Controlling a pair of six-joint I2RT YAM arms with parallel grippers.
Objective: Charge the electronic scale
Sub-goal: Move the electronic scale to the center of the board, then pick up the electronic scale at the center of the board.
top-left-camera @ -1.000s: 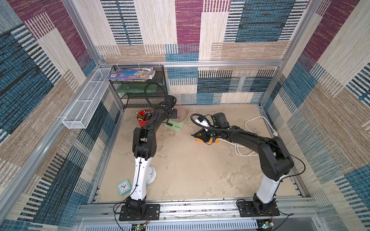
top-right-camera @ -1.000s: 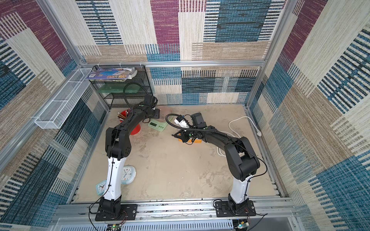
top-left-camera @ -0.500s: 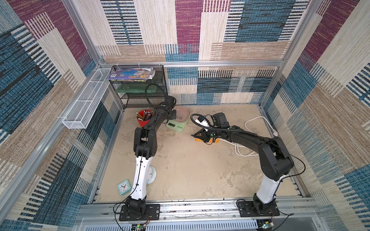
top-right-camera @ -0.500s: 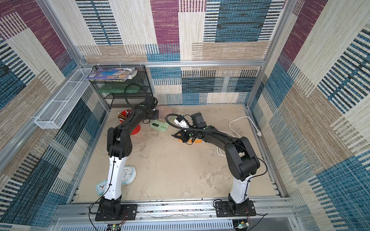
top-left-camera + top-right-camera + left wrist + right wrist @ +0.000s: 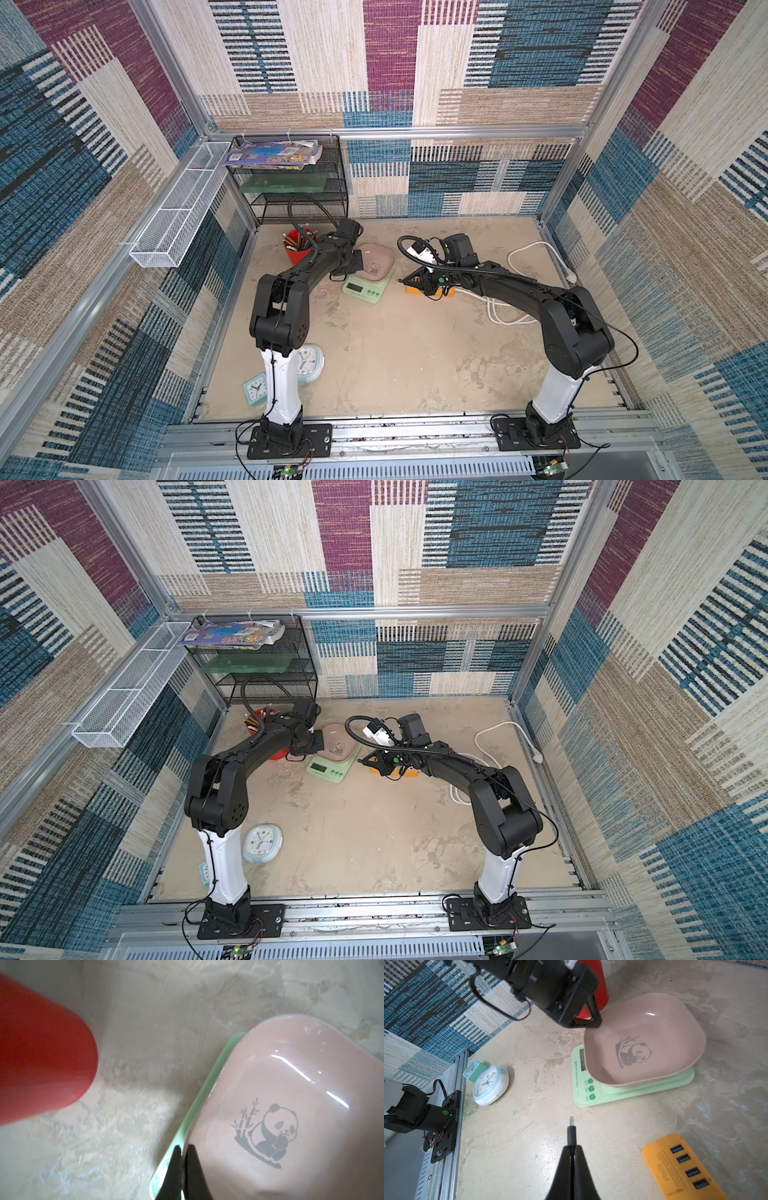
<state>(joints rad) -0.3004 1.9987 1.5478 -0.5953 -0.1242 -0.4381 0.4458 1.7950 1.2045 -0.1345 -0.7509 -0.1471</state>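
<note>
The scale's base slants away from the plug, so my left gripper needs to retake the tray's rim (image 5: 200, 1116) and turn the scale square to the plug.
The electronic scale (image 5: 365, 289) stands at the back middle of the floor, a mint-green base (image 5: 591, 1093) with a pink panda tray (image 5: 291, 1105) on top. My left gripper (image 5: 184, 1147) is shut on the tray's rim at its left side; in both top views it (image 5: 358, 262) (image 5: 319, 744) reaches in from the left. My right gripper (image 5: 571, 1148) is shut on a black charging plug (image 5: 571, 1132), whose metal tip points toward the scale and hangs a short way off its display end. In a top view the right gripper (image 5: 406, 281) sits just right of the scale.
An orange power strip (image 5: 679, 1167) lies beside the right gripper, and a white cable (image 5: 536, 253) loops behind it. A red pencil cup (image 5: 295, 249) stands left of the scale. Two clocks (image 5: 309, 361) (image 5: 255, 386) lie near the left arm's base. A black mesh rack (image 5: 291, 183) fills the back left corner.
My left gripper has closed onto the tray's rim. The right arm with its plug has stayed put.
</note>
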